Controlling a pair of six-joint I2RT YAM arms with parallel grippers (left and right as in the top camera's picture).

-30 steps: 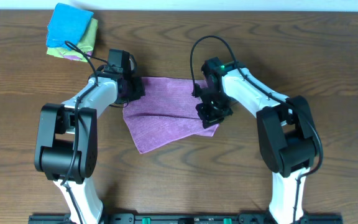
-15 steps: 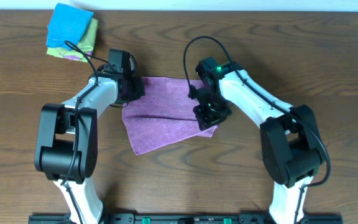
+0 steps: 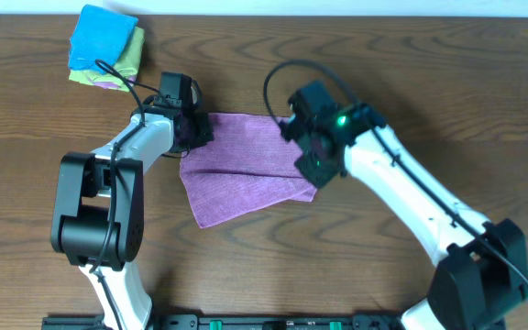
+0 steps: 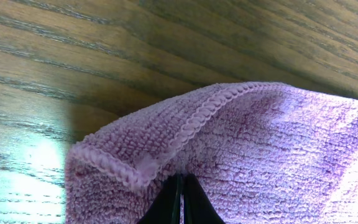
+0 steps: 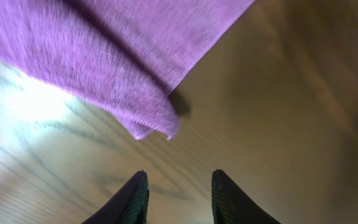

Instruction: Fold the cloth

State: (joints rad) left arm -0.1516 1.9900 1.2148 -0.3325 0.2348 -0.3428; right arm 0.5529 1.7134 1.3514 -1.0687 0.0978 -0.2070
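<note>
A slanted crease doubles the purple cloth's near edge by its corner. My right gripper should take that corner [image 3: 307, 194] and pull the cloth flat before folding.
The purple cloth [image 3: 246, 170] lies on the wooden table, partly folded over itself with a lower flap sticking out at the front left. My left gripper [image 3: 193, 131] is shut on the cloth's left corner [image 4: 166, 155], its jaws pinched together [image 4: 182, 186]. My right gripper [image 3: 314, 170] is open and empty above the cloth's right edge. In the right wrist view the fingers [image 5: 178, 186] hover over bare wood just clear of a cloth corner [image 5: 154, 124].
A stack of folded cloths, blue [image 3: 102, 37] over green and purple, sits at the table's far left corner. Bare wooden table [image 3: 447, 92] surrounds the purple cloth.
My right gripper has let go of the cloth's right edge and lifted, and the right arm has swung outward. The left gripper has not moved.
</note>
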